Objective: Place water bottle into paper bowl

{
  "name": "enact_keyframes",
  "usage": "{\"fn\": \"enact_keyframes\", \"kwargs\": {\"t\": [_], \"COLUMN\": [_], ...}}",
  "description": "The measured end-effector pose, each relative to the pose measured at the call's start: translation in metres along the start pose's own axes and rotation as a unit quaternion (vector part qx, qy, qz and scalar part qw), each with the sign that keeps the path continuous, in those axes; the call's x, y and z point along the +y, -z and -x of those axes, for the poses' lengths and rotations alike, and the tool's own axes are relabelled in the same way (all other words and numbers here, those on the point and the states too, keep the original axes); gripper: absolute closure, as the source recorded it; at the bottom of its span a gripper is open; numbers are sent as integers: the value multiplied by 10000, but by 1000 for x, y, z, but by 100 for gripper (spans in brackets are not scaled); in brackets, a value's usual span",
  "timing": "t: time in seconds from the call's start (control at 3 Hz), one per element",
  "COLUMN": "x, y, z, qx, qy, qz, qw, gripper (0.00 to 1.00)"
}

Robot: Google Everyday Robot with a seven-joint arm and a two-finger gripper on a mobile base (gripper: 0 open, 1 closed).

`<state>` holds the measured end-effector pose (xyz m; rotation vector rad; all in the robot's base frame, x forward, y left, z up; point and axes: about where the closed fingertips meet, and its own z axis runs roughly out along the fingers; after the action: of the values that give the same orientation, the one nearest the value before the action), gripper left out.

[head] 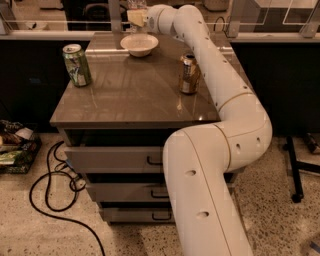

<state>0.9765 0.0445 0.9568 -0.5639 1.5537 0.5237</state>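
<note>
The water bottle will be released upright inside the far rim of the paper bowl (135, 39).
The paper bowl (139, 44) is a small off-white round bowl at the far middle of the brown tabletop (130, 95). My gripper (137, 17) is at the top edge of the view, just above and slightly behind the bowl. It is shut on the water bottle (136, 6), a clear bottle whose upper part is cut off by the frame edge. The bottle hangs above the bowl and does not touch it. My white arm reaches over the table's right side from the front.
A green drink can (77, 65) stands at the table's left edge. A gold can (189, 74) stands at the right, close beside my arm. Drawers (115, 160) are below the tabletop. A black cable (50, 200) lies on the floor at left.
</note>
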Motion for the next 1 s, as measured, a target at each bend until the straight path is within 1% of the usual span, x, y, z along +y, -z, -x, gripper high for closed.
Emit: {"fn": "enact_keyframes", "kwargs": {"t": [0.33, 1.0], "x": [9, 12], "y": [-7, -15], "z": [-9, -23], "qx": [60, 190], "qy": [43, 74], "qz": [133, 148], "qw": [9999, 9997], "gripper": [100, 100]}}
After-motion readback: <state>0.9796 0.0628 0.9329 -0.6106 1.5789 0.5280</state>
